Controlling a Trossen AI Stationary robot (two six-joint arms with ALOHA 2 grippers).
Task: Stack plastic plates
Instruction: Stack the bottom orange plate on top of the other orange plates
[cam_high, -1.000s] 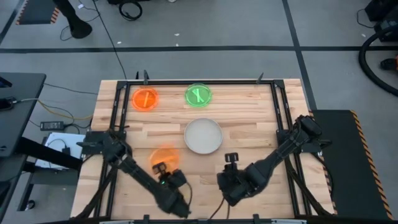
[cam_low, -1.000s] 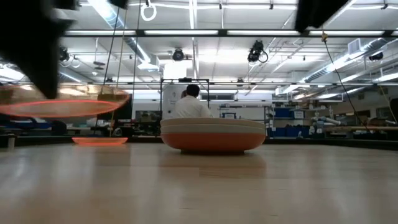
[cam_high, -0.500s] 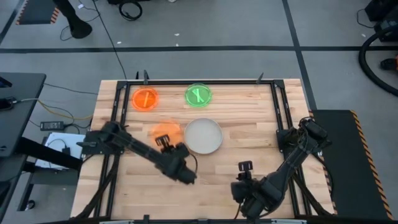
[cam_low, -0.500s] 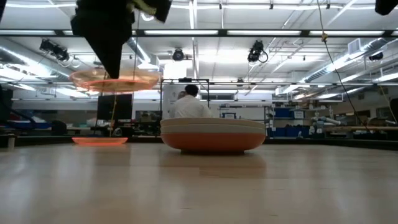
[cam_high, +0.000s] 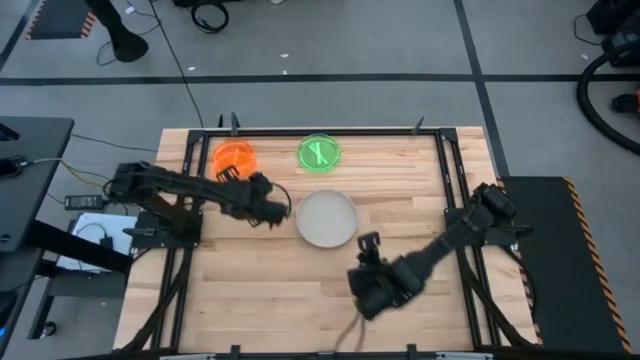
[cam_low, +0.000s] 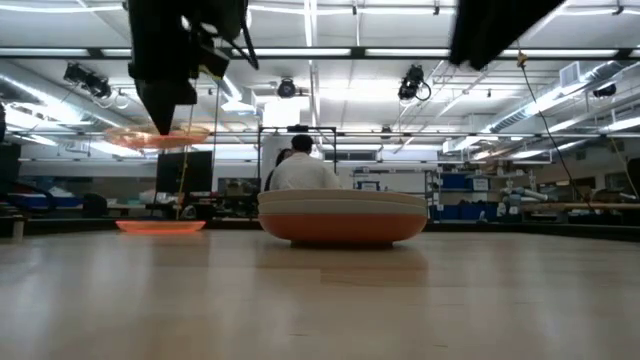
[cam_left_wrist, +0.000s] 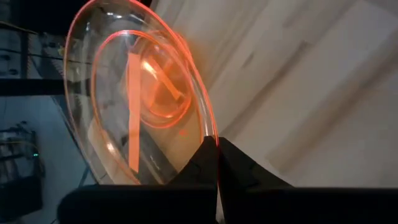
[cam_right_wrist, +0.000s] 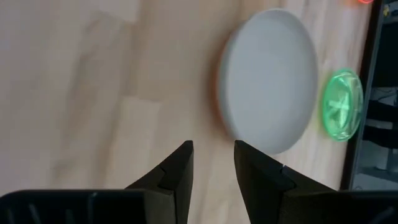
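I will use my left gripper to set the lifted orange plate down on the second orange plate (cam_high: 234, 158) (cam_left_wrist: 165, 84) that lies flat below it.
My left gripper (cam_high: 232, 174) is shut on a small translucent neon orange plate (cam_low: 160, 137) and holds it in the air at the table's far left. Right below it a second orange plate (cam_low: 160, 226) lies flat on the table; from above the two overlap (cam_high: 235, 156). A neon green plate (cam_high: 319, 153) lies flat near the far edge. In the middle stands a stack of larger plates, with a beige one (cam_high: 327, 218) on top and a red-orange one (cam_low: 343, 228) at the bottom. My right gripper (cam_high: 368, 243) hovers open, near and right of the stack. My left gripper pinches the lifted orange plate's rim (cam_left_wrist: 210, 127) between its two fingers (cam_left_wrist: 239, 168), on the side toward the table's middle. The fingers come slanting down from the near right. The plate is lifted clear and roughly level, above the other orange plate.
A black frame rail (cam_high: 310, 130) runs along the table's far edge and down both sides. Bare wood (cam_high: 290, 290) lies near of the stack. A person (cam_low: 300, 168) sits in the room beyond the table.
My left gripper has carried the orange plate from the near left part of the table toward the far edge, lifted all the way, until it hangs over the other orange plate. My right gripper drew back toward the near edge, then came forward again toward the stack.
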